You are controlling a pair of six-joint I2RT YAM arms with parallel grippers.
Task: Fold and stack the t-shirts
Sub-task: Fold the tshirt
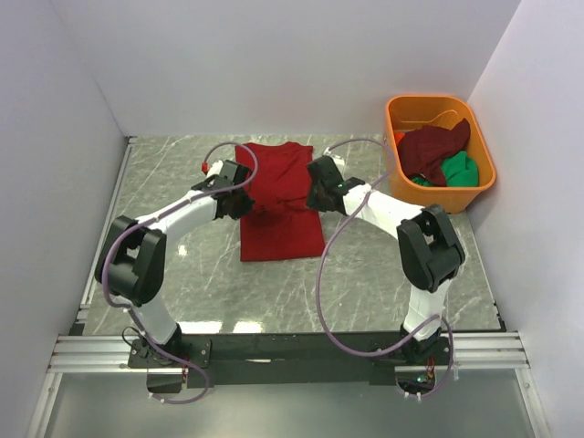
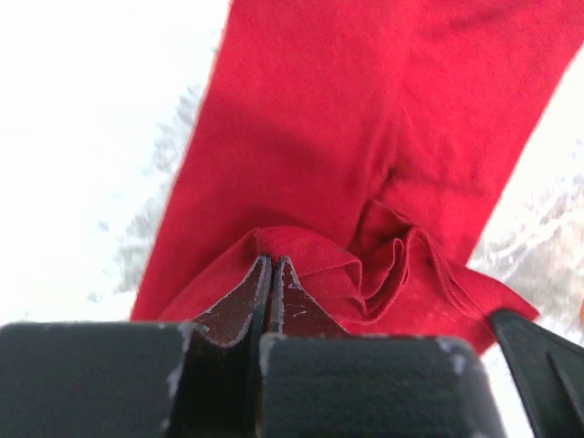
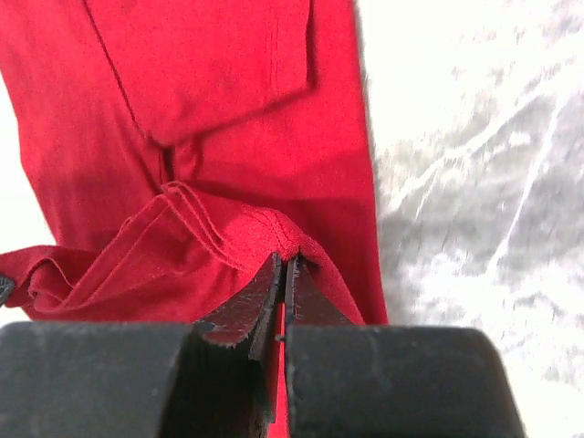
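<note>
The top layer of the bright red t-shirt is bunching up between my grippers, so next my left gripper puts it down, then grabs its corner (image 2: 242, 248) and straightens it.
The bright red t-shirt (image 1: 278, 214) lies on the grey marble table, its middle lifted and bunched between the arms. My left gripper (image 1: 239, 203) is shut on the shirt's left edge; in the left wrist view its jaws (image 2: 272, 260) pinch a fold of red cloth (image 2: 310, 137). My right gripper (image 1: 318, 196) is shut on the shirt's right edge; in the right wrist view its jaws (image 3: 285, 260) pinch a hemmed fold of the red shirt (image 3: 210, 109). The dark maroon t-shirt (image 1: 433, 148) and the green t-shirt (image 1: 459, 171) lie crumpled in the orange tub.
The orange plastic tub (image 1: 399, 109) stands at the back right by the wall. White walls close in the table on the left, back and right. Purple cables loop over both arms. Bare marble (image 3: 484, 182) shows right of the shirt.
</note>
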